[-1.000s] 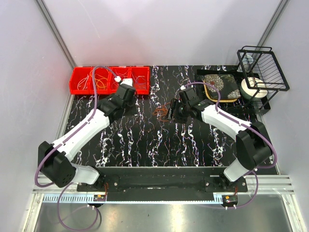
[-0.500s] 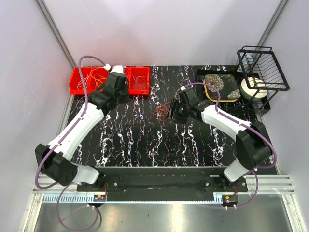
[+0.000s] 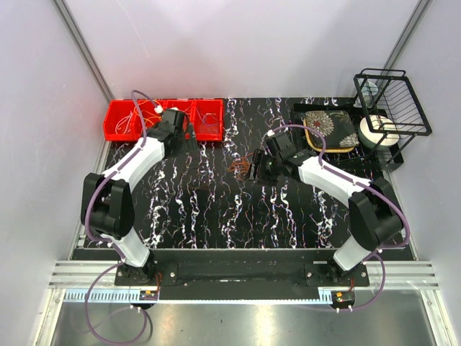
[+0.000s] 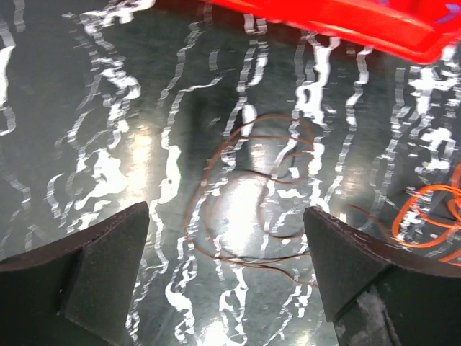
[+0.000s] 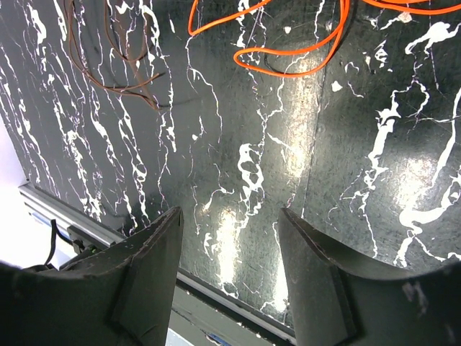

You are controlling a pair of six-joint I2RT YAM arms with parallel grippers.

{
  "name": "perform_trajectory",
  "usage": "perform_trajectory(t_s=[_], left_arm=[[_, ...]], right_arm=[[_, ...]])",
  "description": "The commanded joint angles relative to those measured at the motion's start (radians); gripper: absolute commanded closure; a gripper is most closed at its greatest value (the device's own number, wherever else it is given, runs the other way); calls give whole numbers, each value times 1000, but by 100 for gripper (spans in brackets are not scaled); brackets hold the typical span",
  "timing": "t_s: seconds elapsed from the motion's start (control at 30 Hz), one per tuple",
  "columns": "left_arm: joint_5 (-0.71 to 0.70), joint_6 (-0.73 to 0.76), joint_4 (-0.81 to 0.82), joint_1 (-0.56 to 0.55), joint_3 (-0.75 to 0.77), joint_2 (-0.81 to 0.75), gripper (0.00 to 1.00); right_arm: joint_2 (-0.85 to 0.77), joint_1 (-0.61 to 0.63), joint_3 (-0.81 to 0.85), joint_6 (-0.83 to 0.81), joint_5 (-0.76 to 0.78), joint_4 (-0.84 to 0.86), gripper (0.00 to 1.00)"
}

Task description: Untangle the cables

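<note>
The brown cable's loops meet near the red bin, toward the orange cable. Next, my left gripper closes there on the bend point(image 3: 202, 156) point(image 4: 312, 142) of the brown cable.
A thin brown cable point(image 4: 248, 191) lies in loose loops on the black marbled table, ahead of my left gripper point(image 4: 227, 216), whose jaws stand wide open and empty. An orange cable point(image 4: 432, 216) curls to its right. From above, my left gripper point(image 3: 189, 135) hangs by the red bin point(image 3: 115, 133), which holds more cables point(image 3: 149, 115). My right gripper point(image 3: 253, 167) is beside the small brown and orange tangle point(image 3: 238, 168). In the right wrist view the right gripper point(image 5: 230, 216) is open and empty, with the orange cable point(image 5: 292, 54) and brown cable point(image 5: 108, 68) beyond it.
A floral mat point(image 3: 330, 128) lies at the back right. Next to it, a black wire rack point(image 3: 392, 108) stands over a white bowl point(image 3: 376, 132). The table's near edge rail point(image 5: 216, 299) shows under the right fingers.
My left gripper has opened from shut. The left arm moved over the red bin, then settled at the bin's front edge. The right arm has stayed put.
</note>
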Motion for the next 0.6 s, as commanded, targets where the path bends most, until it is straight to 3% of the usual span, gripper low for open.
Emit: perform_trajectory(t_s=[0.0, 0.2, 0.4, 0.57], left_arm=[[54, 30, 128, -9, -30, -37, 8], [79, 53, 212, -11, -94, 2, 8], [111, 7, 209, -18, -24, 63, 8], [77, 132, 208, -57, 63, 133, 14]], right_arm=[[9, -5, 0, -7, -14, 21, 38], [39, -5, 5, 7, -50, 38, 39], [41, -5, 0, 4, -42, 38, 39], [41, -5, 1, 1, -44, 37, 39]])
